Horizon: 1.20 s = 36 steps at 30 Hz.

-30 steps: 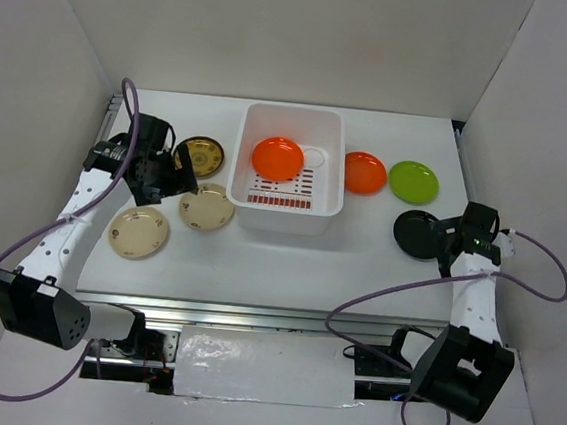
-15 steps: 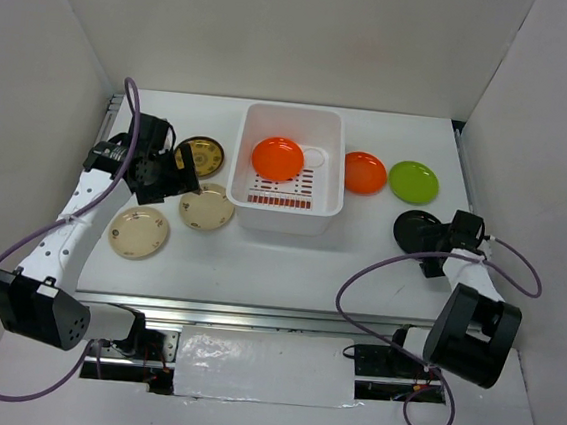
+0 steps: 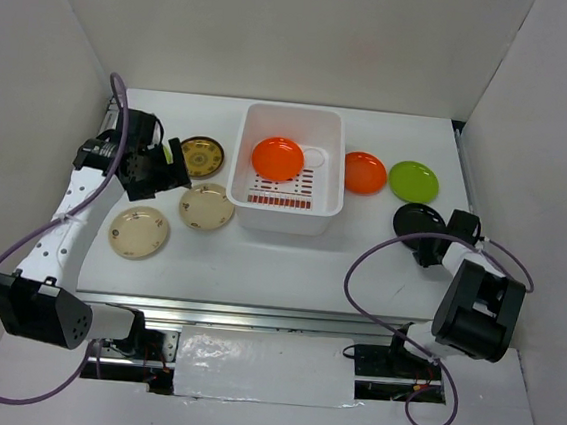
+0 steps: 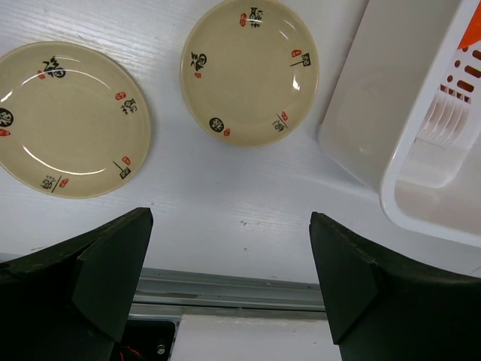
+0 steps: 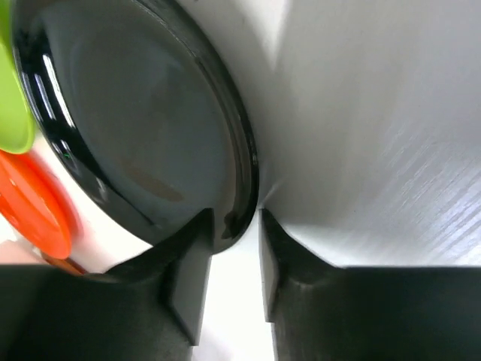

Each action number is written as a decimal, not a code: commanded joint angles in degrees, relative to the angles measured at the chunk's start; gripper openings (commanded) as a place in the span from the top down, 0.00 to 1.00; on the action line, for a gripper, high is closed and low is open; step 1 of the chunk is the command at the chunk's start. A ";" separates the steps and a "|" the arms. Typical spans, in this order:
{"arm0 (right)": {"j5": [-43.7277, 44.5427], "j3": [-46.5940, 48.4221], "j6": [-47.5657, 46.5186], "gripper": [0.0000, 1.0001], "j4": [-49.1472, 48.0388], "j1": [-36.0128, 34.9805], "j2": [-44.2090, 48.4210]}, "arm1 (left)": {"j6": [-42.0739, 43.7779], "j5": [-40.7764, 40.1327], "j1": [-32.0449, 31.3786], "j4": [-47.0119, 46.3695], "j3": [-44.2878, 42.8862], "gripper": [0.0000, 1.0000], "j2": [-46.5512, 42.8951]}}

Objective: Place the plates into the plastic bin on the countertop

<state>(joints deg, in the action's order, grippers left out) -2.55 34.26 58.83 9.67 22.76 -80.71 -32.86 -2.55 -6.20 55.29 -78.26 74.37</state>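
Observation:
The robot's left gripper needs to next go to the cream plate farther from the white plastic bin and close on that plate's near edge (image 3: 123, 252) (image 4: 37, 185).
The white plastic bin (image 3: 285, 218) stands mid-countertop with one orange plate (image 3: 277, 158) leaning inside it. Right of the bin lie a second orange plate (image 3: 365, 172), a lime green plate (image 3: 413, 182) and a black plate (image 3: 415, 223). My right gripper (image 3: 429, 242) sits low at the black plate's near edge. In the right wrist view its fingers straddle the rim of the black plate (image 5: 143, 128), and the right gripper (image 5: 234, 226) has closed in on it. My left gripper (image 3: 173, 162) hovers open between a brown-and-gold plate (image 3: 201, 154) and two cream plates (image 3: 207, 206) (image 3: 139, 232).
White walls close in the countertop on three sides. The metal rail (image 4: 225, 289) runs along the front edge, below my left gripper (image 4: 229, 278). The bin's corner (image 4: 421, 150) is right of the cream plates (image 4: 250, 71) (image 4: 71, 119). The green plate (image 5: 11, 105) and orange plate (image 5: 34, 203) lie beyond the black one.
My right arm has folded down and its gripper has narrowed from wide open onto the black plate's rim. My left gripper drifted slightly left and back, still open.

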 commanded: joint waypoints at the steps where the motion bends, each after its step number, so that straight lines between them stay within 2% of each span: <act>1: 1.67 1.16 -0.12 0.63 1.14 0.26 -1.99 | 1.66 1.58 0.92 -0.71 -2.25 0.01 -0.63; 2: 1.84 1.33 -0.20 0.66 1.40 0.18 -2.26 | 1.75 1.67 1.10 -0.79 -2.25 0.01 -0.54; 3: 1.76 1.51 -0.29 0.80 1.58 0.18 -2.61 | 1.84 1.75 1.53 -0.88 -2.25 0.01 -0.45; 4: 1.76 1.95 -0.38 0.83 1.84 0.18 -2.87 | 1.84 1.76 1.80 -0.88 -2.25 0.01 -0.54; 5: 1.76 2.12 -0.47 0.96 2.36 0.18 -2.96 | 1.92 1.93 1.98 -1.06 -2.25 0.01 -0.54; 6: 2.19 2.39 -0.21 1.00 3.07 0.26 -2.88 | 2.10 2.02 2.41 -0.97 -2.25 0.01 -0.54; 8: 2.37 2.48 0.23 1.00 3.77 0.18 -2.00 | 2.19 2.11 2.85 -0.88 -2.34 0.01 -0.54; 16: 5.09 4.32 4.01 1.00 8.69 -0.79 12.58 | 2.10 1.76 4.44 -0.53 -3.48 0.01 -0.54; 21: 3.86 14.66 3.49 1.00 12.91 -2.02 16.98 | 1.40 0.00 5.14 -0.18 -4.44 0.01 -0.54; 25: 5.18 23.46 -0.81 1.00 14.58 -6.48 17.43 | 0.26 -1.40 5.84 -0.27 -5.06 0.02 -1.15; 31: 3.25 42.88 -8.89 1.00 17.66 -18.52 8.92 | -2.29 -3.60 8.04 0.52 -5.59 0.01 -1.68; 34: -0.78 54.56 -13.47 1.00 20.64 -26.79 0.49 | -3.87 -6.41 8.83 1.31 -5.15 0.01 -2.47; 36: -2.98 65.11 -16.18 1.00 26.17 -31.62 -8.56 | -5.19 -8.35 9.97 2.45 -4.71 0.01 -2.82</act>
<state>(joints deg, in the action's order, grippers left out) -1.15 90.48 49.01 30.37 -4.01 -81.21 -35.24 -7.16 2.57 56.18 -81.47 73.93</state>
